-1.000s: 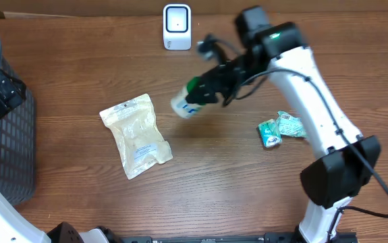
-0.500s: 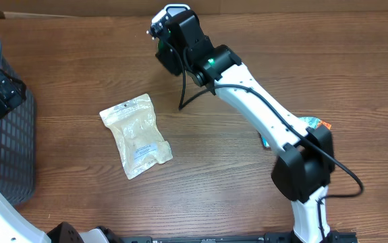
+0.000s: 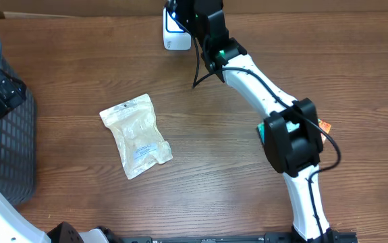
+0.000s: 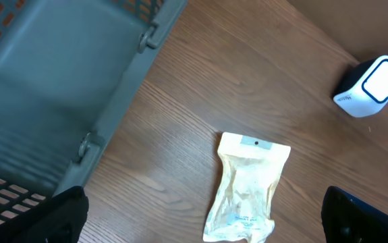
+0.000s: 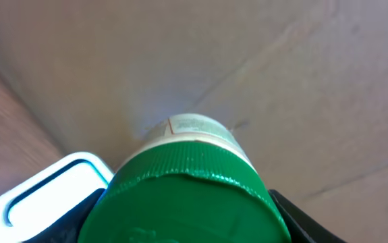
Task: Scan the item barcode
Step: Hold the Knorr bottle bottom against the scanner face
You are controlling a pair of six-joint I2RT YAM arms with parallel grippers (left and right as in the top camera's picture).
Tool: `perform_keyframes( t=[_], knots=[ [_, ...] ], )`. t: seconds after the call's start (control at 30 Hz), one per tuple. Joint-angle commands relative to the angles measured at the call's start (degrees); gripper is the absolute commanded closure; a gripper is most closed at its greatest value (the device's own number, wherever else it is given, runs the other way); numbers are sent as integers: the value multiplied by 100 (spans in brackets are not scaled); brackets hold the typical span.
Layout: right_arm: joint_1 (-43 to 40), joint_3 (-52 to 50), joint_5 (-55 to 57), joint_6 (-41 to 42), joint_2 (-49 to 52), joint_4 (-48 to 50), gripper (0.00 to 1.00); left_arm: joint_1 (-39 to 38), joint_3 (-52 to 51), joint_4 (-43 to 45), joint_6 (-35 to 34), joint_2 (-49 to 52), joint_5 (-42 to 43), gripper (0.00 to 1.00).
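Note:
The robot's right gripper needs to set the green-capped bottle down on the wooden table (image 3: 280,104) just behind the small packets.
A bottle with a green ribbed cap (image 5: 187,196) and a white body fills the right wrist view, and my right gripper (image 5: 180,226) is shut on it, one dark finger (image 5: 69,226) on each side of the cap. The bottle's far end points toward the back wall, just beside the white scanner (image 5: 42,192). From overhead, the right arm's wrist (image 3: 194,17) covers the bottle and part of the scanner (image 3: 173,37) at the table's back edge. My left gripper (image 4: 204,219) hangs open above the table's left side, near the basket, with nothing in it.
A pale plastic pouch (image 3: 136,135) lies flat at centre left of the wooden table. A grey mesh basket (image 3: 8,155) stands at the left edge. A small packet with an orange edge (image 3: 324,126) peeks out beside the right arm's elbow.
The right arm has swung the bottle from mid-table up and left to the scanner at the back. The left arm and the pouch have not moved.

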Motion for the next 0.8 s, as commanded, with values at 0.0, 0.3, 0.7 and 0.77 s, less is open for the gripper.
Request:
perform_keyframes(
  t=[0.0,0.3,0.7,0.77],
  knots=[
    [55,133,-98,-1132,337,551,54,20,52,15,-55,9,-15,0],
    [20,133,-262,-2039,748,1145,54,20,52,15,-55,9,-15,0],
    [-48,133,-382,-2039,748,1196,55,20,52,15,-55,9,-15,0],
    [-48,133,-444,-2039,748,1196,55,20,52,17,-55,9,-15,1]
  ],
)
